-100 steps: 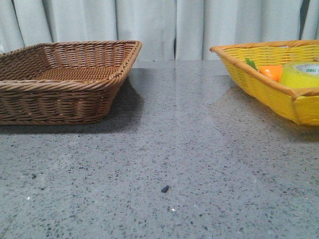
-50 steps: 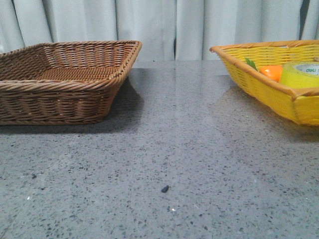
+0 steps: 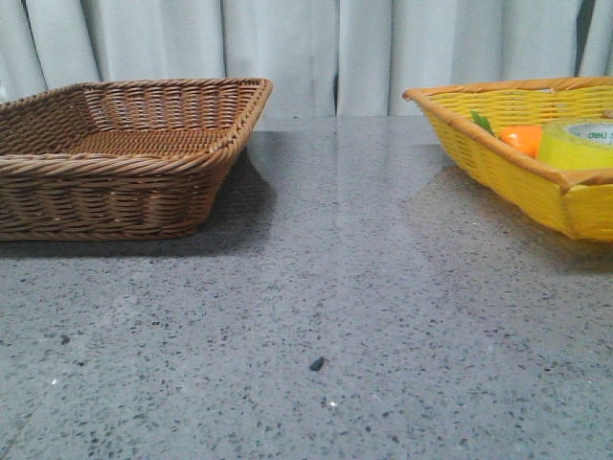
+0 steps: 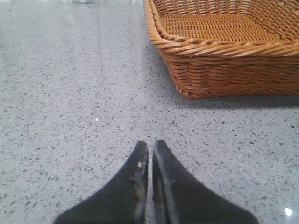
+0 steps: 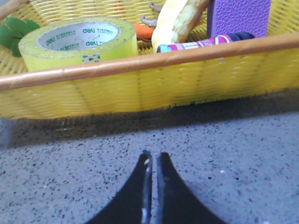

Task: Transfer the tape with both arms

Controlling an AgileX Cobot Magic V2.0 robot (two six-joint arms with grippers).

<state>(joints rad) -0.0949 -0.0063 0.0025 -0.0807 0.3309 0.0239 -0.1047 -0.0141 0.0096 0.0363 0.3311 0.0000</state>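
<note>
My right gripper is to move to the yellow basket next and close on the side of the tape [image 3: 549,146] [image 5: 88,54] that faces the brown basket.
The tape [image 3: 579,144], a wide yellow roll with a white core printed in green, lies flat in the yellow basket [image 3: 498,163] at the right. In the right wrist view the tape [image 5: 79,44] sits behind the basket's orange rim [image 5: 149,60]. My right gripper [image 5: 153,156] is shut and empty, low over the table just outside that rim. My left gripper [image 4: 149,145] is shut and empty over the bare table, short of the brown basket [image 4: 224,60]. Neither gripper shows in the front view.
The brown wicker basket [image 3: 124,153] stands at the left. The yellow basket also holds an orange carrot-like object [image 3: 522,140] with green leaves [image 5: 14,32], a banana [image 5: 175,18], a purple block [image 5: 238,16] and a red-and-white tube [image 5: 196,44]. A dark speck [image 3: 316,363] lies on the grey table.
</note>
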